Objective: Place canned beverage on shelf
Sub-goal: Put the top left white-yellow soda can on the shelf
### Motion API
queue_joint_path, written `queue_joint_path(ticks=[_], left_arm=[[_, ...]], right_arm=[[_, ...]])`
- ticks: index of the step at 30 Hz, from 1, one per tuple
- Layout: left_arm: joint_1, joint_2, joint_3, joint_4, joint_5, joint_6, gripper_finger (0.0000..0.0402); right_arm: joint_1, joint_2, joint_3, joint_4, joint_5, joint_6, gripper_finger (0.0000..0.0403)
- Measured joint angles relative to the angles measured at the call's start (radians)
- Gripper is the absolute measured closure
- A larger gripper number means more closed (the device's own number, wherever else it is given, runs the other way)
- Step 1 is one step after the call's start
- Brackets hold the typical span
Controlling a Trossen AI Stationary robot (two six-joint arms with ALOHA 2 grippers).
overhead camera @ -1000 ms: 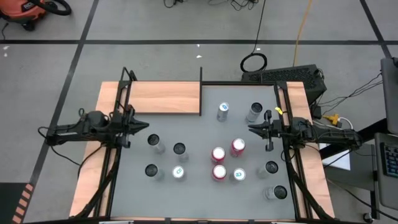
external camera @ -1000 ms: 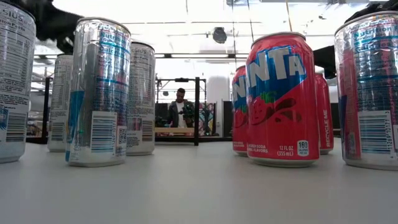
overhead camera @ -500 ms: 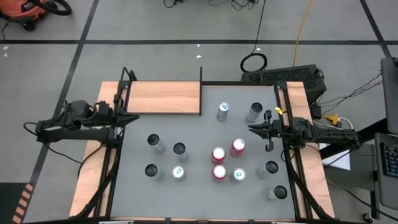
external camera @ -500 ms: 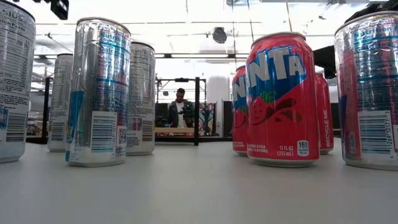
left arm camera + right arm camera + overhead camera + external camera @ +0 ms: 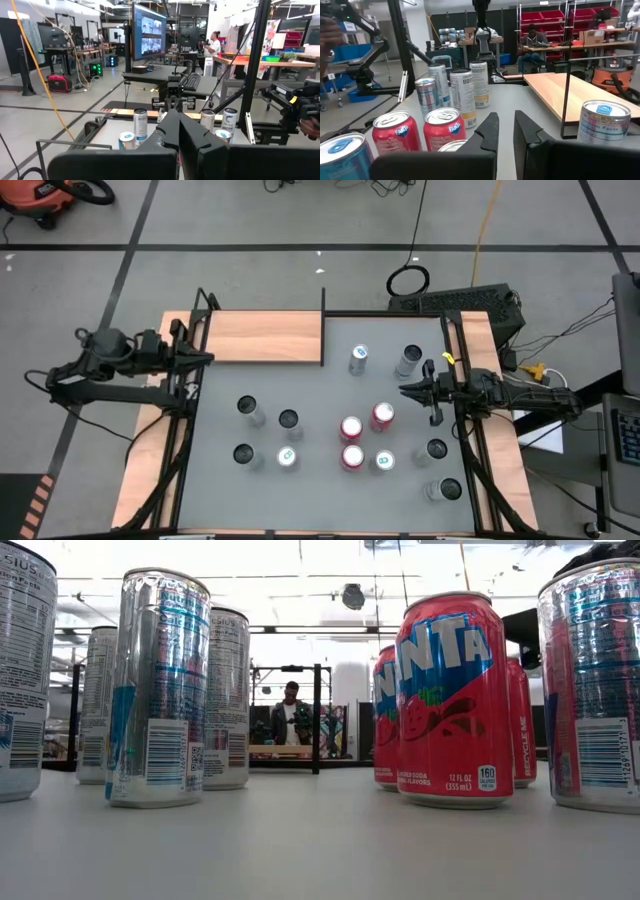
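Note:
The black-topped silver can closest to the shelf will have my left gripper close around the can's upper end [image 5: 249,409], just below its black top.
Several silver cans and three red cans [image 5: 351,430] stand upright on the grey table [image 5: 320,395]. The nearest ones fill the low view, among them a red can [image 5: 448,700]. The shelf [image 5: 265,337], a light wood board with thin black posts, stands at the table's far left with nothing on it; it also shows in the right wrist view [image 5: 570,90]. My left gripper [image 5: 207,358] is shut and empty, raised over the table's left edge beside the shelf's near corner. My right gripper [image 5: 404,388] is shut and empty, level at the right side near a silver can [image 5: 408,361].
Wooden strips [image 5: 145,470] and black frame rails run along both table sides. The cans stand in loose clusters: silver ones at centre left [image 5: 288,421], red and silver at centre right. Bare table lies between the shelf and the left cluster. A person [image 5: 290,712] stands in the room beyond.
My left gripper has risen and drawn back toward the table's left edge, staying shut and level; it has passed out of the low view's top. My right gripper has kept its place. No can has moved.

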Motion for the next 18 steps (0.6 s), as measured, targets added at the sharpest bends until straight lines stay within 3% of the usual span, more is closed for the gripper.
queue_joint_path(ticks=[12, 18], left_arm=[[0.0, 0.141, 0.031, -0.053, 0.023, 0.075, 0.0402], [0.0, 0.167, 0.031, -0.051, 0.013, 0.079, 0.0402]], right_arm=[[0.004, 0.016, 0.033, -0.032, 0.058, 0.038, 0.0403], [0.004, 0.1, 0.207, -0.117, 0.111, -0.024, 0.0403]])
